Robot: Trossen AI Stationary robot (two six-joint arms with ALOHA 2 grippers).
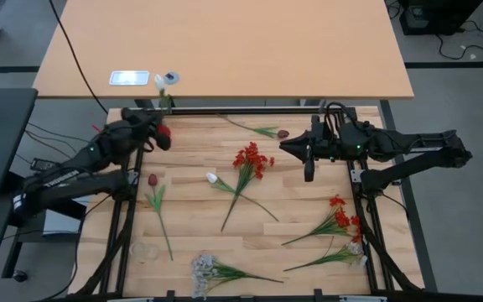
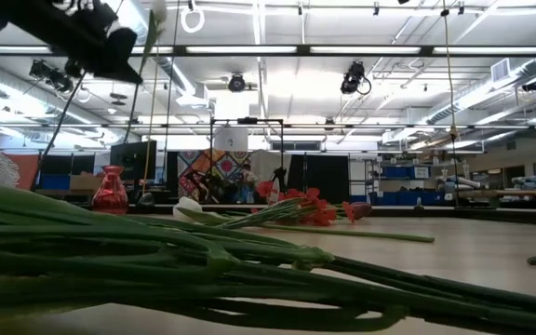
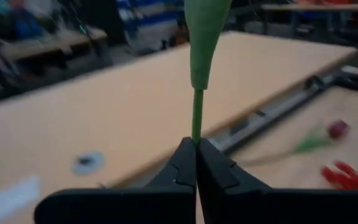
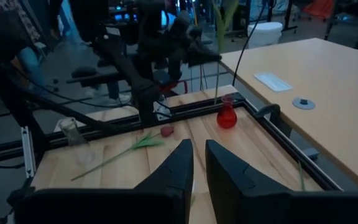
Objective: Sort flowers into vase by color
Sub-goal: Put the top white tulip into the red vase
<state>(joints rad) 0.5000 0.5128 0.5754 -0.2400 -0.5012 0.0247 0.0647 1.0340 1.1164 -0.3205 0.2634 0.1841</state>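
Next, my left gripper lets go of the white flower in the small red vase (image 1: 160,128) near the far rail of the board.
My left gripper (image 1: 161,117) (image 3: 196,146) stands at the far left of the board, shut on the green stem (image 3: 196,118) of a white flower (image 1: 162,81). The stem rises upright above it. Just below stands a small red vase (image 4: 227,116) (image 1: 164,132); the stem's lower end reaches down to its mouth, but whether it is inside I cannot tell. My right gripper (image 1: 309,172) (image 4: 198,163) hovers over the far right, fingers slightly apart, holding nothing. Red blossom stems (image 1: 250,161), a white bloom (image 1: 212,178) and a maroon bud (image 1: 153,180) lie flat on the board. My left gripper pinches the flower's thin stem (image 3: 196,129) between its two fingertips, below the widened green leaf base (image 3: 204,37). The fingers come nearly level and lie across the stem. The stem stands upright, its white bloom well above the fingers.
More stems lie about: a maroon bud (image 1: 283,133) at the far edge, red clusters (image 1: 342,220) near the right rail, small white blooms (image 1: 204,268) at the near edge. A clear glass (image 4: 70,132) stands at the near left. A light tabletop (image 1: 225,42) lies beyond the board.
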